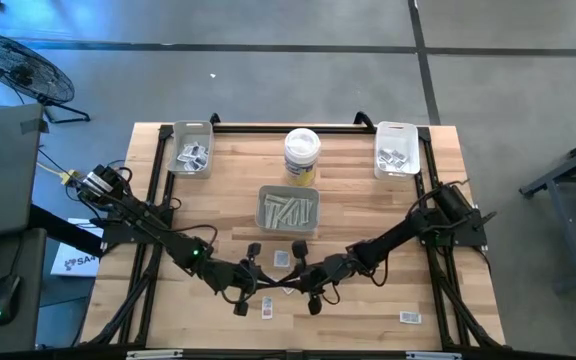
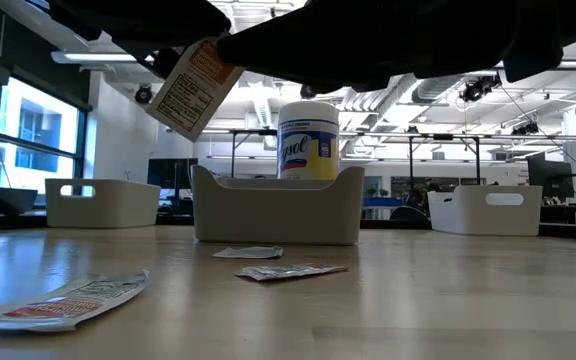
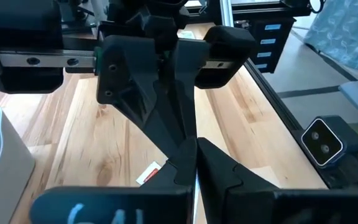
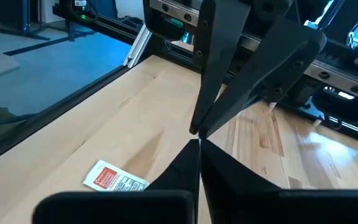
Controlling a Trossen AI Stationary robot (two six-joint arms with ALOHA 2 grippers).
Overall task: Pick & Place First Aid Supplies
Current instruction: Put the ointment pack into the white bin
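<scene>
The robot's right gripper will release the white packet, now hanging clear of the table, on its side among the packets in the far white tray [image 1: 392, 161].
Both my grippers meet tip to tip above the table's near middle, my left gripper [image 1: 271, 277] [image 3: 194, 163] and my right gripper [image 1: 306, 277] [image 4: 196, 152], both shut. Between them hangs a white packet with red print [image 2: 193, 85], clear of the table. More first aid packets lie flat on the wood: one [image 1: 280, 258] just beyond the grippers, one [image 1: 268, 309] nearer, one [image 1: 409, 317] at the near right. In the low view, two packets [image 2: 286, 271] lie before the middle tray. My left gripper pinches the packet between its two fingers; only a thin white edge [image 3: 196, 184] shows between them. The fingers come nearly level from the table's left. The packet hangs tilted below the fingers [image 2: 183, 100], lifted clear. My right gripper is shut at the same spot, its fingertips [image 4: 194, 144] against the left gripper's tips, coming nearly level from the table's right. The packet is edge-on here, so which part it has does not show.
A grey tray [image 1: 288, 211] of long strips stands in the middle, a white tub with a yellow label [image 1: 302, 156] behind it. Two white trays [image 1: 190, 150] [image 1: 396, 150] with packets stand at the far left and far right corners. Another packet [image 2: 68, 300] lies near the front edge.
</scene>
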